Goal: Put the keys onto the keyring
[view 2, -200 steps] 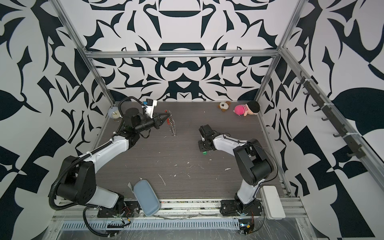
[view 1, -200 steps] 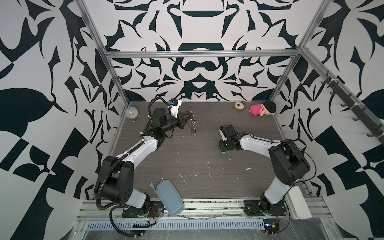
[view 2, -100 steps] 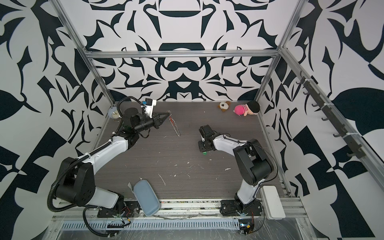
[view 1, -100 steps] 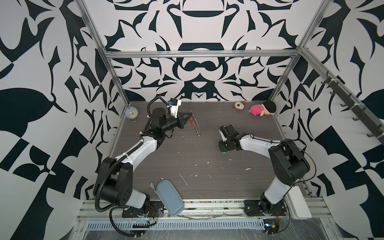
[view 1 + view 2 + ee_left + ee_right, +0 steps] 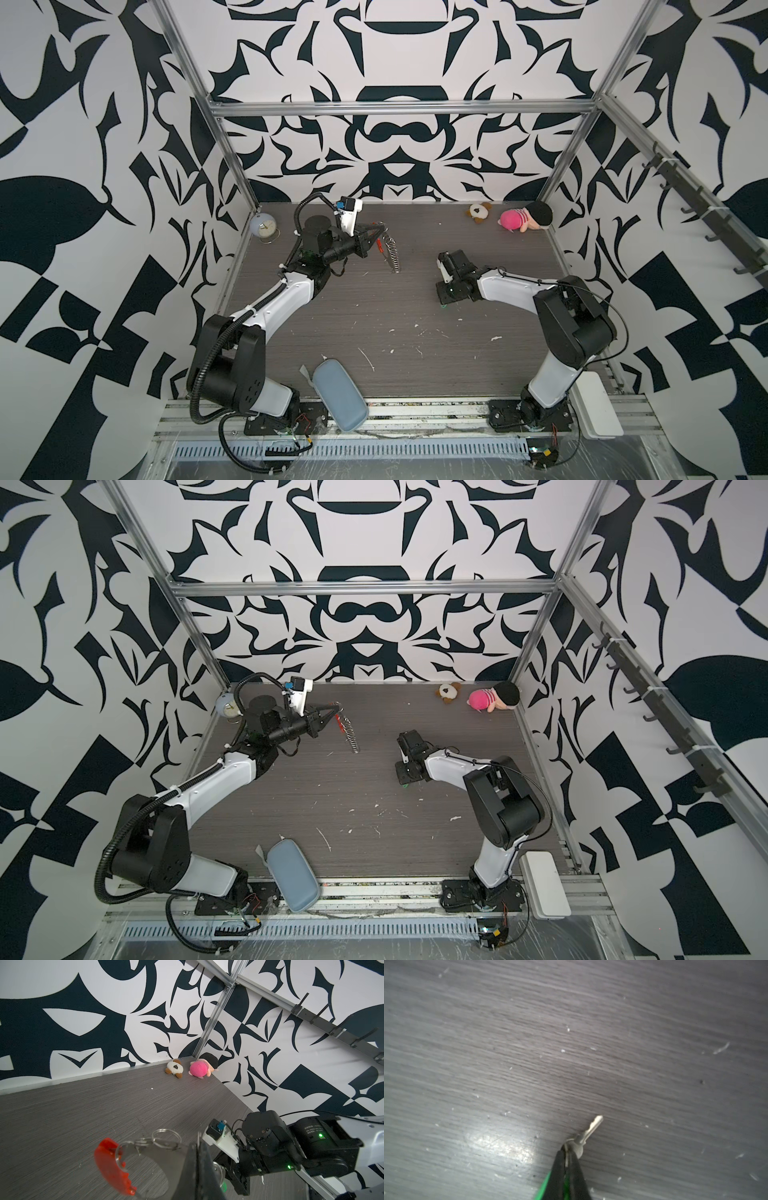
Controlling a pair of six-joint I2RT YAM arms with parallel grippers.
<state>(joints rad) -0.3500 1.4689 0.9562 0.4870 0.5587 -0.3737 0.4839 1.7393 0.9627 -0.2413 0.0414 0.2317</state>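
The keys will be put down on the bare table (image 5: 432, 282) (image 5: 551, 1074) between my right gripper and the hanging keyring, close to the gripper.
The keyring (image 5: 110, 1165), a metal loop with a red bar and small silver rings, hangs from my left gripper (image 5: 198, 1147), which is shut on its metal loop. In both top views it hangs above the table at the back left (image 5: 386, 249) (image 5: 348, 728). The keys lie on the table right of centre: a small silver key (image 5: 591, 1128) joined to a green tag (image 5: 544, 1186). My right gripper (image 5: 567, 1152) points down at the table, shut on the small ring between key and tag. In both top views the wrist hides all but a speck of green tag (image 5: 444, 306) (image 5: 405, 785).
A pale blue clock (image 5: 263, 226) stands at the back left corner. Two plush toys (image 5: 478, 212) (image 5: 525, 218) lie at the back right. A blue-grey case (image 5: 338, 395) overhangs the front edge. A white box (image 5: 596, 409) sits by the right arm's base.
My right gripper has closed onto the keys' small ring. The dangling rings of the keyring have swung a little under the left gripper; both arms stay about where they were.
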